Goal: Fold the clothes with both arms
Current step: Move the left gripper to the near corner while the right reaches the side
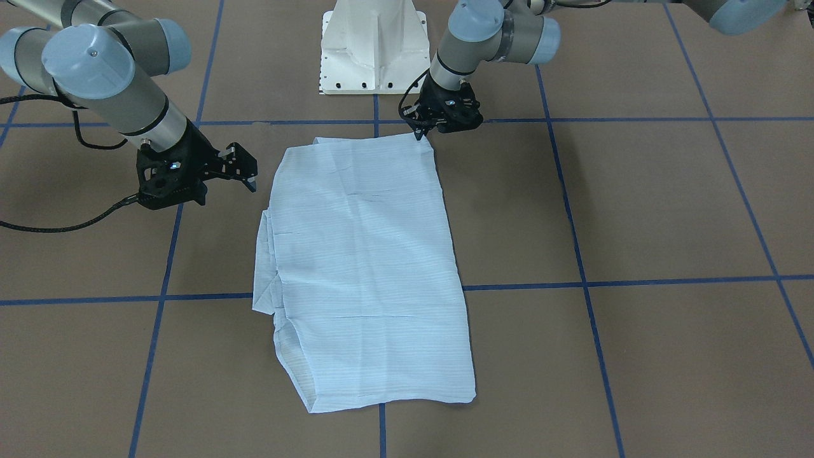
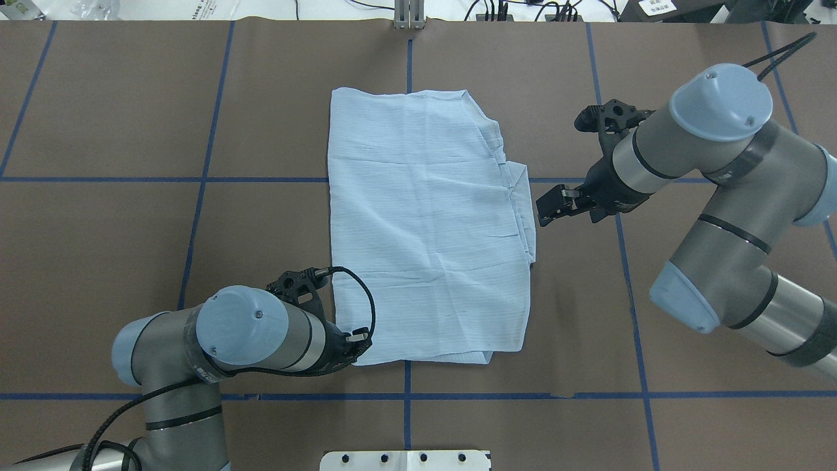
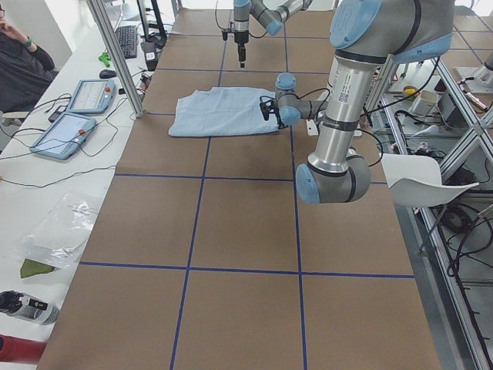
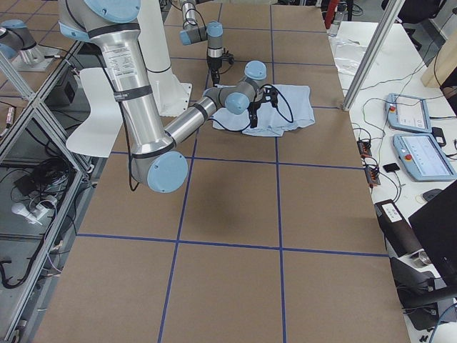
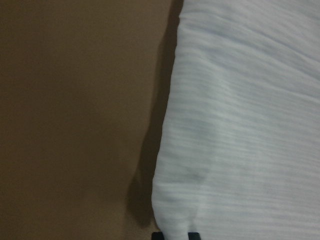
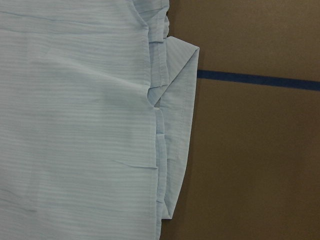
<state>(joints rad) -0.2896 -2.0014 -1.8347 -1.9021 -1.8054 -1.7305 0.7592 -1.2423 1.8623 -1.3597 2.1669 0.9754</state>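
Note:
My right gripper is across from my left gripper. Next, it should grab the pale-blue striped shirt by the free corner of its base-side edge [image 1: 310, 147].
The pale-blue striped shirt [image 1: 362, 254] [image 2: 425, 229] lies folded into a long flat rectangle at the table's middle. My left gripper [image 1: 421, 132] [image 2: 358, 340] sits low at the shirt's corner nearest the robot base. It is shut on that corner, and in the left wrist view the cloth [image 5: 240, 125] runs down between the two black fingertips [image 5: 157, 235]. My right gripper [image 1: 245, 168] [image 2: 546, 209] hovers open just beside the shirt's other long edge, holding nothing. The right wrist view shows that edge with stacked folded layers [image 6: 172, 125].
The white pedestal base [image 1: 375, 44] [image 2: 405, 460] stands behind the shirt. Blue tape lines [image 1: 572, 280] grid the brown table. Two tablets [image 3: 77, 116], a metal post [image 3: 115, 54] and a seated person [image 3: 19, 62] are along the far table edge.

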